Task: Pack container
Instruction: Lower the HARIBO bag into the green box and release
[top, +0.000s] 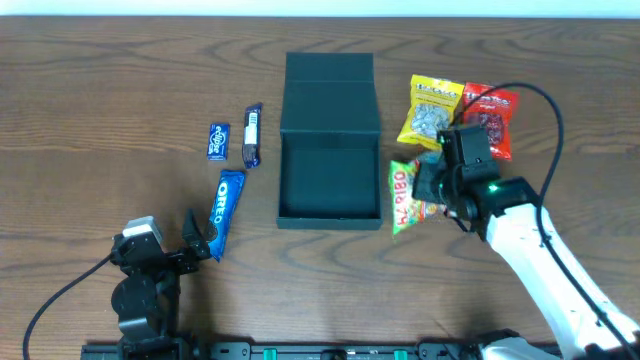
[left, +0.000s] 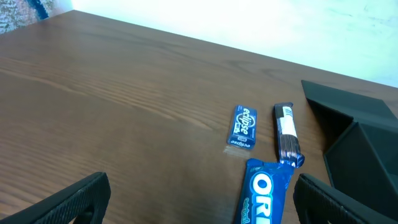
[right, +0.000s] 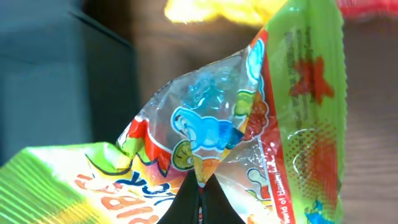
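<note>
My right gripper is holding the green gummy packet. It will let go of it on the empty bottom of the dark teal container (top: 324, 187).
The dark teal container (top: 329, 150) stands open at the table's middle, its flap lid laid back; its edge shows in the left wrist view (left: 360, 143) and in the right wrist view (right: 56, 81). My right gripper (top: 432, 188) is shut on a green gummy packet (top: 405, 196), pinching its crumpled film (right: 211, 137) just right of the container. My left gripper (top: 195, 245) is open and empty near the front left, with an Oreo packet (top: 224, 211) (left: 261, 196) lying just ahead of its right finger.
A small blue gum packet (top: 218, 141) (left: 243, 126) and a dark chocolate bar (top: 252, 134) (left: 287, 137) lie left of the container. A yellow snack bag (top: 430, 112) and a red snack bag (top: 490, 115) lie to the right, behind my right gripper.
</note>
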